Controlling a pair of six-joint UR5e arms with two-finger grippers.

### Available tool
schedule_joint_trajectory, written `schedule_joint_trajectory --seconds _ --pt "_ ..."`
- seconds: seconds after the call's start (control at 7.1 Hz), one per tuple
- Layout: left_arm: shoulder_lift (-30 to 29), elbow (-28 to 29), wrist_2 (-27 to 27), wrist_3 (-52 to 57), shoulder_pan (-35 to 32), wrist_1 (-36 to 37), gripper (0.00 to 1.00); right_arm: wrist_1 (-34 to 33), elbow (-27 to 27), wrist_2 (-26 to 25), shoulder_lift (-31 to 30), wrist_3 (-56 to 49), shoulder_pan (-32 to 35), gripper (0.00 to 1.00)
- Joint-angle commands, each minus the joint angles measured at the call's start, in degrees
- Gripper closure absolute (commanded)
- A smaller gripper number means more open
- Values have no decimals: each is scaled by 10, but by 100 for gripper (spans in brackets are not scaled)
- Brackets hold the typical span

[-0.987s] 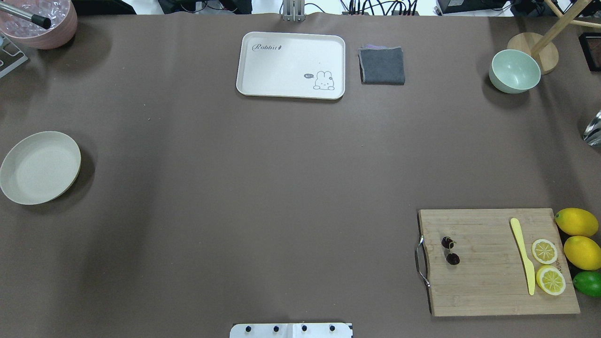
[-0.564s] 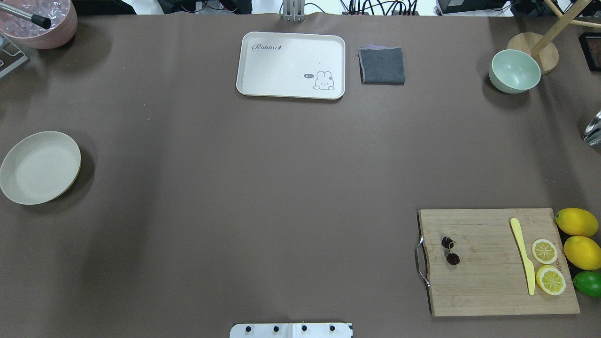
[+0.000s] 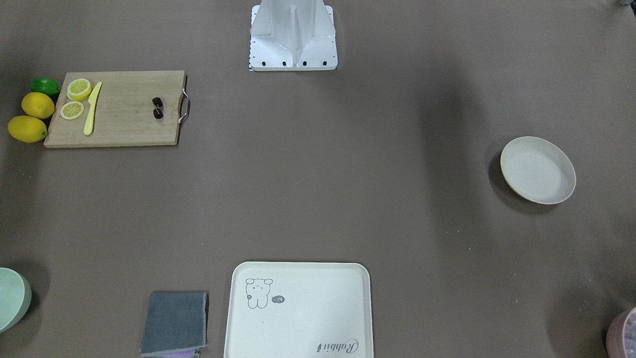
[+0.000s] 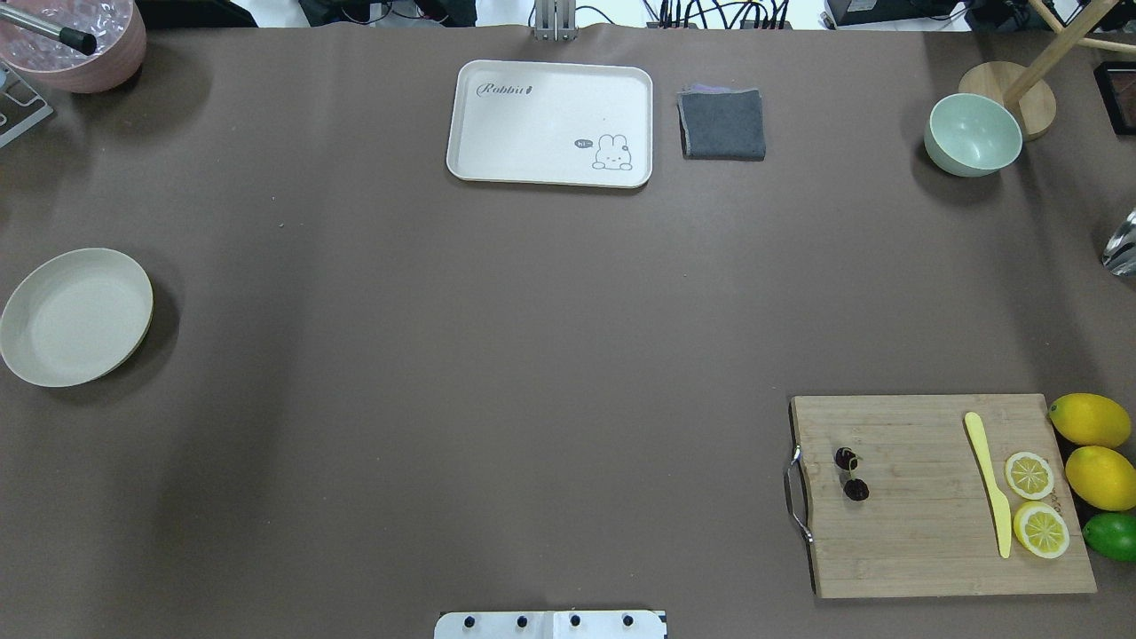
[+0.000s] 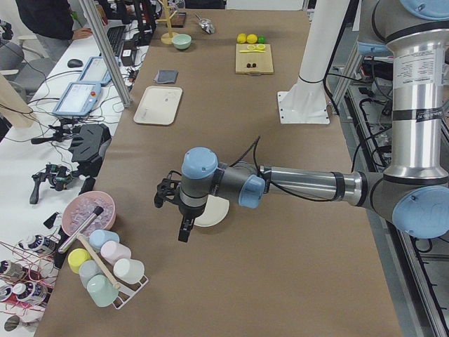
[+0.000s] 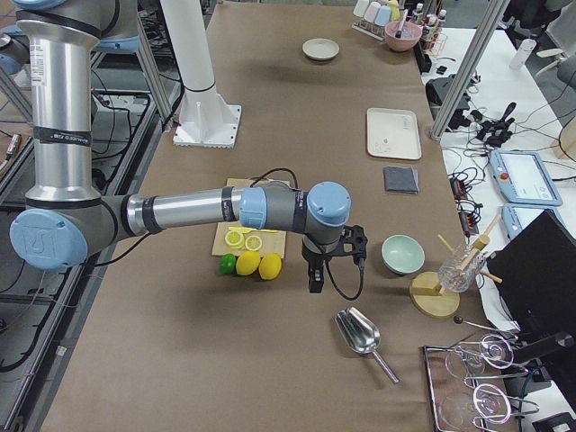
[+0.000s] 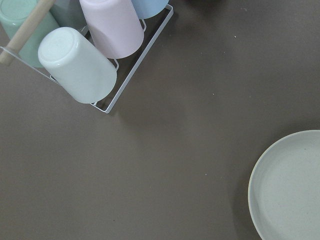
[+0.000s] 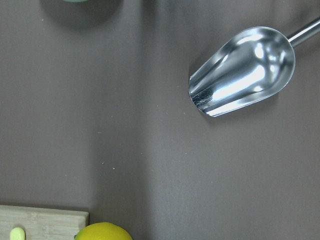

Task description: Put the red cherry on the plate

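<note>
My left gripper is to take hold of the plate next by the plate's rim (image 3: 575, 180) (image 7: 250, 180), on the side farthest from the wooden cutting board.
The red cherry (image 4: 850, 475), a dark joined pair, lies near the handle end of a wooden cutting board (image 4: 923, 541) at the near right; the front view also shows the cherry (image 3: 157, 108). The plate (image 4: 75, 317) sits bare at the table's far left edge, and its rim (image 7: 260, 185) shows in the left wrist view. My left gripper (image 5: 182, 230) hangs just beside the plate (image 5: 216, 212), seen only from the side, so I cannot tell its state. My right gripper (image 6: 315, 279) hangs beyond the lemons, right of the board; its state I cannot tell either.
On the board lie a yellow knife (image 4: 988, 484) and two lemon slices, with lemons (image 4: 1090, 419) and a lime beside it. A rabbit tray (image 4: 550, 122), grey cloth (image 4: 721, 123) and mint bowl (image 4: 973, 134) line the far edge. A metal scoop (image 8: 240, 72) and a cup rack (image 7: 100, 45) flank the ends.
</note>
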Motion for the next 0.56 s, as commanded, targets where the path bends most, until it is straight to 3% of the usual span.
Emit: schedule_joint_trajectory --seconds 0.0,0.42 --pt "-3 5 0 0 0 0 2 0 -2 -2 0 1 0 0" --pt "-3 6 0 0 0 -1 2 -1 1 3 0 1 0 0"
